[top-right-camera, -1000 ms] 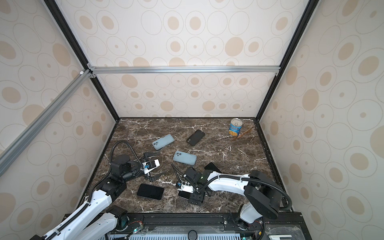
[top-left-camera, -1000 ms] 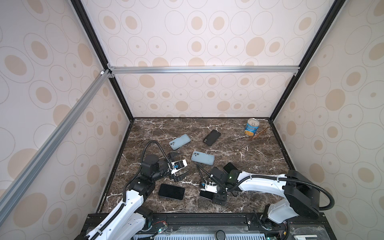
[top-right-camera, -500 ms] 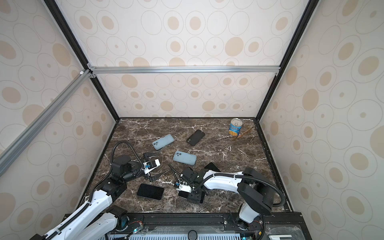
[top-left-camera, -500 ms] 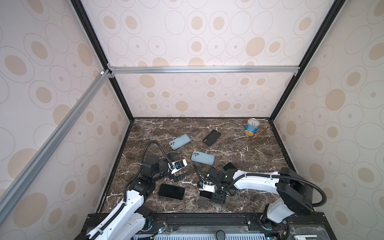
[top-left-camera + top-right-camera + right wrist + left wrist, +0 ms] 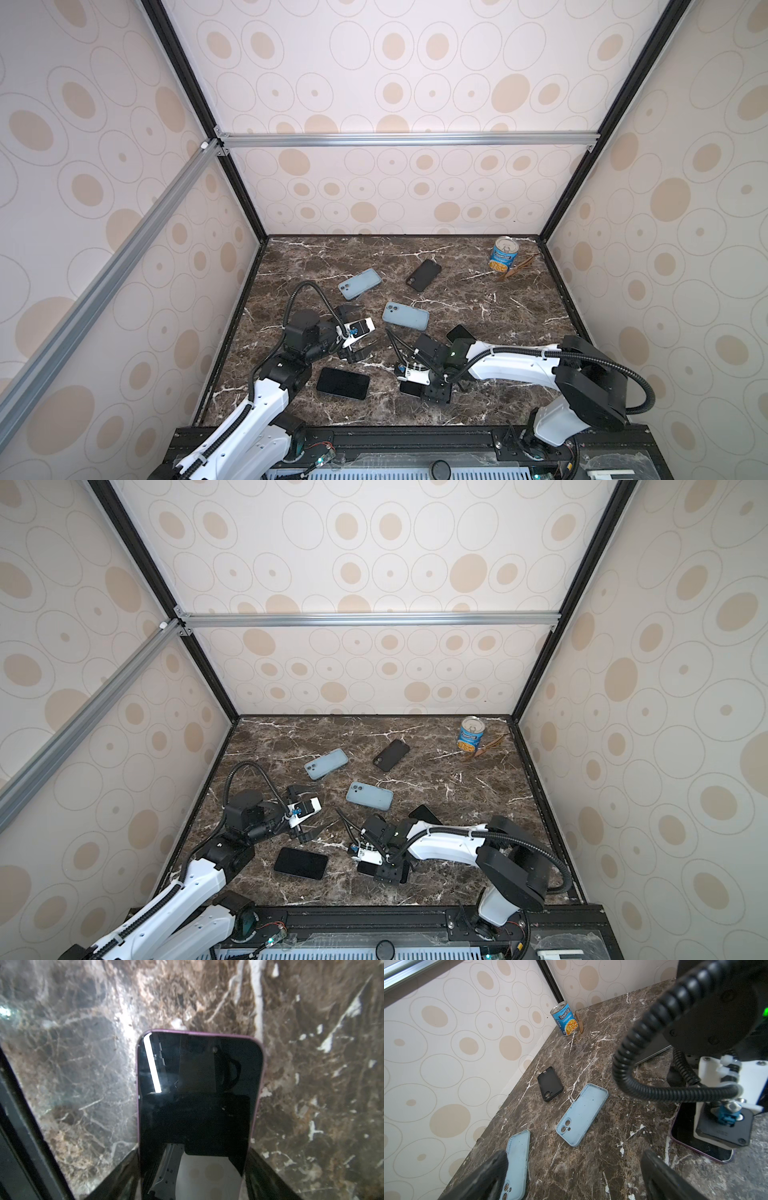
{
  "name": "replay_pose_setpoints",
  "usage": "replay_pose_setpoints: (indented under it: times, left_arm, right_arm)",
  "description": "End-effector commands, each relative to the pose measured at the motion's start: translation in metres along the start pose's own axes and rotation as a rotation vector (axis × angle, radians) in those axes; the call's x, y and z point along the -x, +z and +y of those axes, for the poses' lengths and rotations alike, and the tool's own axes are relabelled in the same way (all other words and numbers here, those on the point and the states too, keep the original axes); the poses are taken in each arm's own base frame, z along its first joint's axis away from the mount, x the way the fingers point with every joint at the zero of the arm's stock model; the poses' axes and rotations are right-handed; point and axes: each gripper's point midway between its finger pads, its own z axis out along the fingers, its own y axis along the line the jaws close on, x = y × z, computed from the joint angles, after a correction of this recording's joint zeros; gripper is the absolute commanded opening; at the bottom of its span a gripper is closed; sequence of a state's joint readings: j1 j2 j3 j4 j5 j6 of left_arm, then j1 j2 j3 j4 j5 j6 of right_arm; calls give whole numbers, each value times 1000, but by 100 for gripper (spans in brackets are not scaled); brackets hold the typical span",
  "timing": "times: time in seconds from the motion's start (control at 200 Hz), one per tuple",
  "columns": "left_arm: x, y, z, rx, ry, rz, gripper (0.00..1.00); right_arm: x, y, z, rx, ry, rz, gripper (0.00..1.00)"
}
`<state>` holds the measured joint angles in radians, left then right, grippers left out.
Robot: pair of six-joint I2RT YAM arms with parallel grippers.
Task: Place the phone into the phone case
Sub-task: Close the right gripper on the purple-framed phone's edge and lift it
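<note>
My left gripper should take the purple-rimmed phone at the phone's end (image 5: 404, 389) (image 5: 702, 1148) that sticks out from my right gripper.
A phone (image 5: 199, 1095) with a purple rim lies screen up on the marble table near its front edge; in a top view only its end (image 5: 408, 388) shows under my right gripper (image 5: 419, 388). In the right wrist view my right gripper (image 5: 192, 1157) has a finger against each long side of the phone. Two light blue phone cases (image 5: 360, 284) (image 5: 405, 315) and a black phone case (image 5: 423, 275) lie further back, hollow side up in the left wrist view. My left gripper (image 5: 363, 326) hovers open and empty above the table left of the middle, shown wide apart (image 5: 574, 1159).
A second dark phone (image 5: 343, 383) lies flat between the two arms near the front. Another dark phone (image 5: 459, 332) pokes out behind the right arm. A soup can (image 5: 504, 259) stands in the back right corner with a brown strip (image 5: 517, 268) beside it.
My right gripper's fingers have come together from wide apart onto the phone's sides, and the right wrist has shifted slightly left. The left arm has stayed still.
</note>
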<state>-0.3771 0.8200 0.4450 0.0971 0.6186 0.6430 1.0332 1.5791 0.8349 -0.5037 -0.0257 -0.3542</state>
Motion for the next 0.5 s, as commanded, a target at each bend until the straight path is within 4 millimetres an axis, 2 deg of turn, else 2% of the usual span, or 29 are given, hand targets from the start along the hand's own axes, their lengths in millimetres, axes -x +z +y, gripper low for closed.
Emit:
replay_pose_setpoints:
  times: [0.0, 0.265, 0.445, 0.495]
  left_arm:
    - [8, -1, 2, 8, 9, -29, 100]
    - [20, -5, 16, 67, 0, -60, 98]
    - [31, -6, 54, 217, -206, -84, 96]
    - [32, -8, 72, 297, -272, -93, 96]
  right_arm:
    - [-17, 4, -2, -33, -31, 56, 72]
    - [-11, -8, -8, -61, -8, -15, 66]
    - [-9, -21, -20, -116, 19, -83, 63]
    - [-10, -24, -24, -142, 29, -103, 63]
